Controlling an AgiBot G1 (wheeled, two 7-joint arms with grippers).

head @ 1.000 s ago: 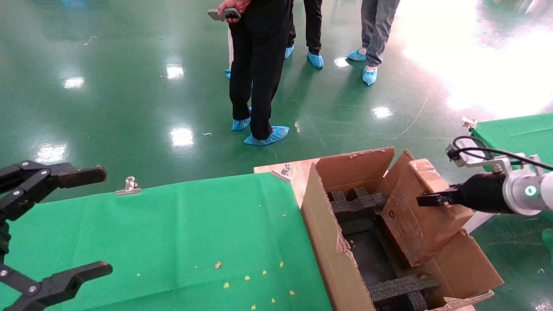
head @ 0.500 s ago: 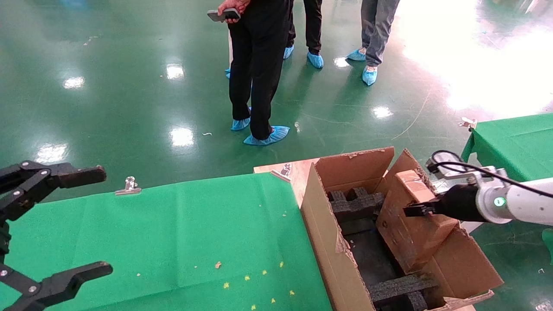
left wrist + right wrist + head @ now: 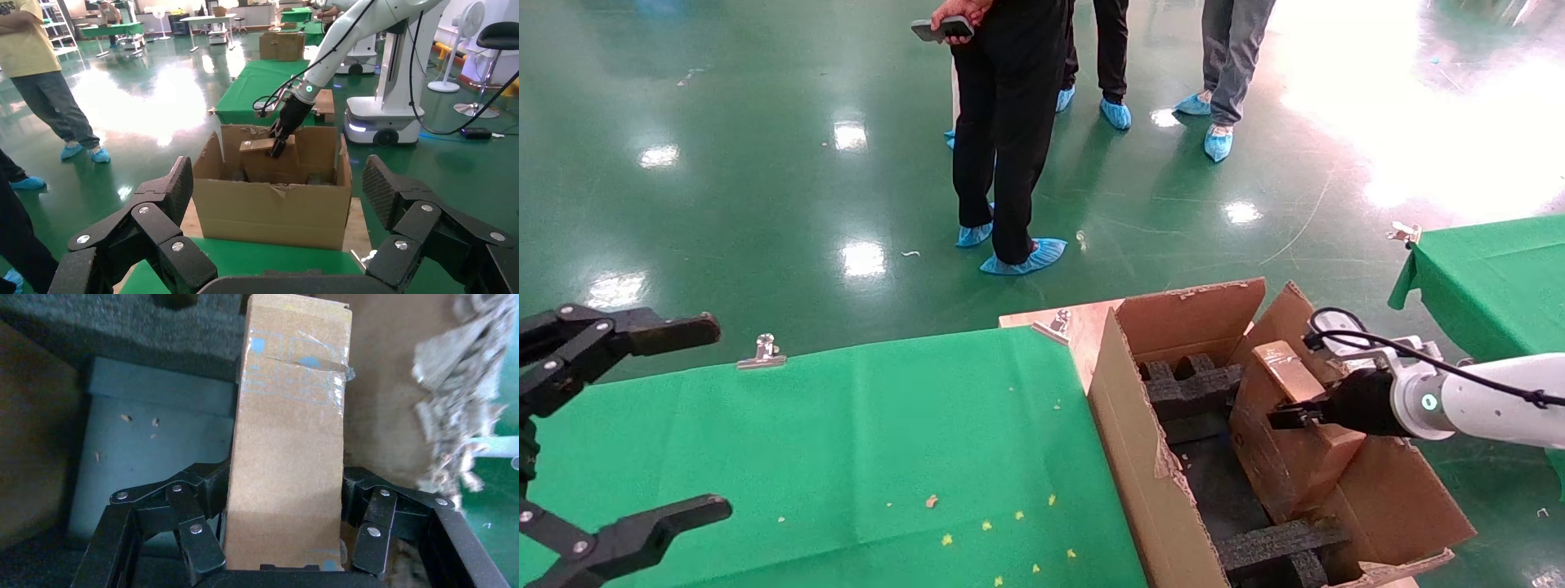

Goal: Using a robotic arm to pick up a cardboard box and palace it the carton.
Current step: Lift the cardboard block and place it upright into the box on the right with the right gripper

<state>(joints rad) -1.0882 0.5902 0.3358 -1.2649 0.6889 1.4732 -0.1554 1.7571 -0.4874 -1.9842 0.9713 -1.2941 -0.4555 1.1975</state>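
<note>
I need to release the cardboard box from my right gripper between the black foam blocks (image 3: 1269, 465) (image 3: 260, 467), down along the inside of the carton.
The cardboard box (image 3: 1283, 457) is tilted on edge and sits partly inside the large carton (image 3: 1128, 433), against its right inner wall. My right gripper (image 3: 1283, 412), on the white arm, is shut on the box's upper edge. In the right wrist view the box (image 3: 287, 435) fills the gap between the black fingers (image 3: 202, 496), above black foam (image 3: 122, 324). The left wrist view shows the carton (image 3: 275, 211), the box (image 3: 263, 162) and the right gripper (image 3: 278, 144) from afar. My left gripper (image 3: 711, 416) is open and empty at the far left.
A green cloth table (image 3: 846, 433) lies left of the carton, with metal clips (image 3: 762, 351) at its far edge. Black foam blocks (image 3: 1197, 384) sit in the carton. People (image 3: 1009, 122) stand on the green floor beyond. Another green table (image 3: 1500, 269) is at the right.
My right gripper has moved down and to the left with the cardboard box, which now sits lower inside the carton. The left arm has not moved.
</note>
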